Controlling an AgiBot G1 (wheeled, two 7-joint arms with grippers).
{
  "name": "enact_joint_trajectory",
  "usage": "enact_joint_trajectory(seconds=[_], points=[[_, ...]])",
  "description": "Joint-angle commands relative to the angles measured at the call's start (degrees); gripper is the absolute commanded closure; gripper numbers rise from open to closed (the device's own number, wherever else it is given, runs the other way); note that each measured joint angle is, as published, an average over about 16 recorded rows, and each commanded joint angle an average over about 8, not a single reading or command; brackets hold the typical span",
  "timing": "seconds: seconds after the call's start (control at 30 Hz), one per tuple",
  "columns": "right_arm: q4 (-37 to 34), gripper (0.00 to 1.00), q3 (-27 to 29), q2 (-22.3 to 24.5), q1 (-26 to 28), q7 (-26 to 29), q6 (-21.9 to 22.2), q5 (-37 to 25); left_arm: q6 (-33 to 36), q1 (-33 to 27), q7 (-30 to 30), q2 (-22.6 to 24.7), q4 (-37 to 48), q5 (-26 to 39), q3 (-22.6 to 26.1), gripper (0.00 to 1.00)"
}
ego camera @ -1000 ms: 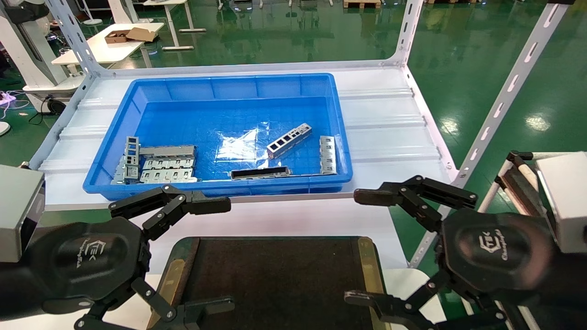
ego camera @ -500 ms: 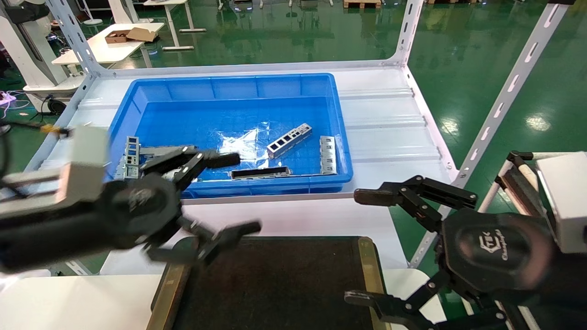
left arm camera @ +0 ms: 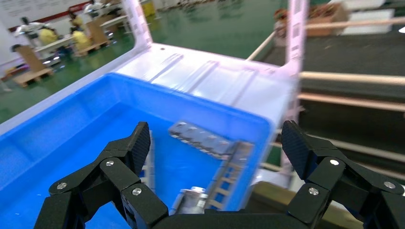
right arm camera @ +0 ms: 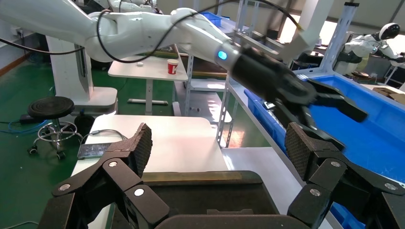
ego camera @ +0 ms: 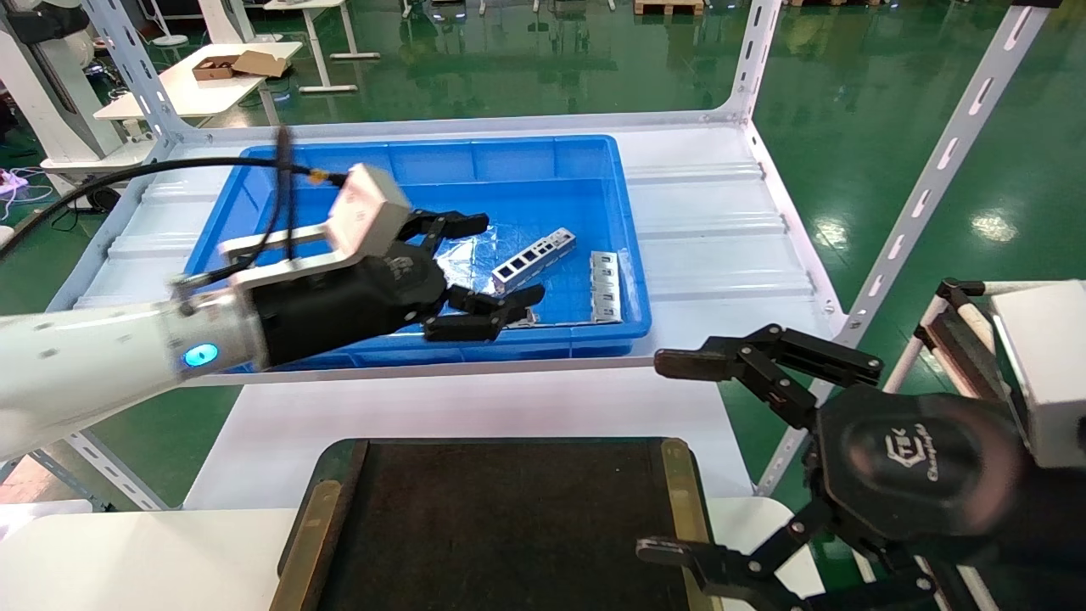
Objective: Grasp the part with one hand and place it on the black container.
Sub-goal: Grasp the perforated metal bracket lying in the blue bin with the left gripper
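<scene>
The robot's left gripper should next grab the tilted silver part in the blue bin by the part's near end (ego camera: 506, 274) (left arm camera: 149, 177), beside that gripper's open fingers.
The part (ego camera: 534, 257), a small silver bar with rectangular cut-outs, lies tilted on the floor of the blue bin (ego camera: 441, 146). My left hand (ego camera: 496, 263) is open and empty over the bin. Its fingers (ego camera: 462, 225) spread just left of the part, without touching it. In the left wrist view the open left hand (left arm camera: 217, 143) has the part partly behind its left finger. The black container (ego camera: 509, 526) lies at the near edge, bare. My right hand (ego camera: 670, 458) is open and parked beside the container's right side; it also shows in its own view (right arm camera: 219, 143).
A grey slotted piece (ego camera: 605, 284) lies along the bin's right wall. A dark narrow channel (ego camera: 526, 318) lies by the front wall, partly behind my left fingers. White shelf uprights (ego camera: 933, 178) stand to the right. The left arm (right arm camera: 286, 86) crosses the right wrist view.
The left arm came down from beside the black container's left side and swung forward into the blue bin, up to the part. The right arm has not moved.
</scene>
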Motion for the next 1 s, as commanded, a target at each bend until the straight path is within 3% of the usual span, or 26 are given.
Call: enact_joint_trajectory(seconds=[0.03, 0.47, 0.5, 0.73, 0.77, 0.8, 1.0], points=[[0.0, 0.0, 0.0, 0.0, 0.0, 0.0, 0.0, 0.0, -1.4, -1.61, 1.26, 2.43, 3.33, 2.04, 1.04, 0.0], [0.0, 0.0, -0.01, 0.0, 0.0, 0.0, 0.0, 0.0, -15.6, -10.32, 9.86, 17.06, 28.53, 7.81, 2.88, 0.0], [0.0, 0.07, -0.01, 0.0, 0.0, 0.0, 0.0, 0.0, -16.23, -10.78, 10.34, 17.7, 30.06, 7.85, 2.98, 0.02], [0.0, 0.94, -0.01, 0.0, 0.0, 0.0, 0.0, 0.01, -17.56, -12.44, 11.86, 19.4, 35.63, 6.45, 4.59, 0.87], [0.0, 1.0, -0.01, 0.0, 0.0, -0.01, 0.0, 0.01, -17.62, -12.51, 11.85, 19.44, 35.93, 6.13, 4.93, 0.97], [0.0, 1.0, -0.01, 0.0, 0.0, -0.01, 0.0, 0.01, -17.68, -12.57, 11.78, 19.47, 36.19, 5.81, 5.28, 1.0], [0.0, 1.0, -0.01, 0.0, 0.0, -0.01, 0.0, 0.01, -17.85, -12.78, 10.97, 19.53, 36.97, 4.16, 7.57, 1.0]])
